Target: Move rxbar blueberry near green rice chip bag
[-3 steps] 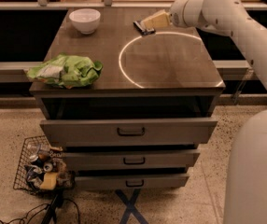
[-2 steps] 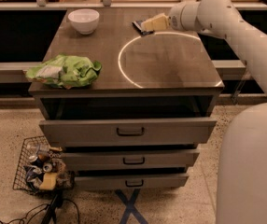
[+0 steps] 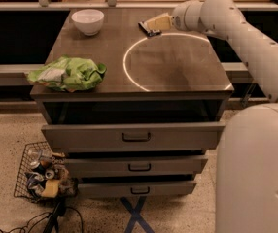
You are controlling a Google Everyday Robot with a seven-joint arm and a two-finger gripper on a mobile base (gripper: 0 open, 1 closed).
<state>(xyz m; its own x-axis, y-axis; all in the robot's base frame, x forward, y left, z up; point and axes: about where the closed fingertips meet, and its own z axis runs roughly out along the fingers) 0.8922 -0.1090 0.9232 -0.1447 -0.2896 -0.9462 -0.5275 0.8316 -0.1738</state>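
Observation:
I will next close on the middle of the rxbar blueberry (image 3: 148,29), just beyond the white ring.
The rxbar blueberry (image 3: 146,30) is a small dark bar at the far middle of the cabinet top, just beyond the white ring. My gripper (image 3: 152,25) reaches in from the right and its pale tip is right at the bar, touching or just over it. The green rice chip bag (image 3: 68,73) lies crumpled at the front left corner of the top, far from the bar and the gripper.
A white bowl (image 3: 87,21) stands at the far left corner. A white ring (image 3: 129,72) is marked on the brown cabinet top (image 3: 178,67). Drawers (image 3: 135,137) stick out below the front edge. A wire basket of cans (image 3: 42,176) sits on the floor at left.
The gripper stays at the bar at the far edge. The arm behind it has swung slightly. The bag and bowl have not moved.

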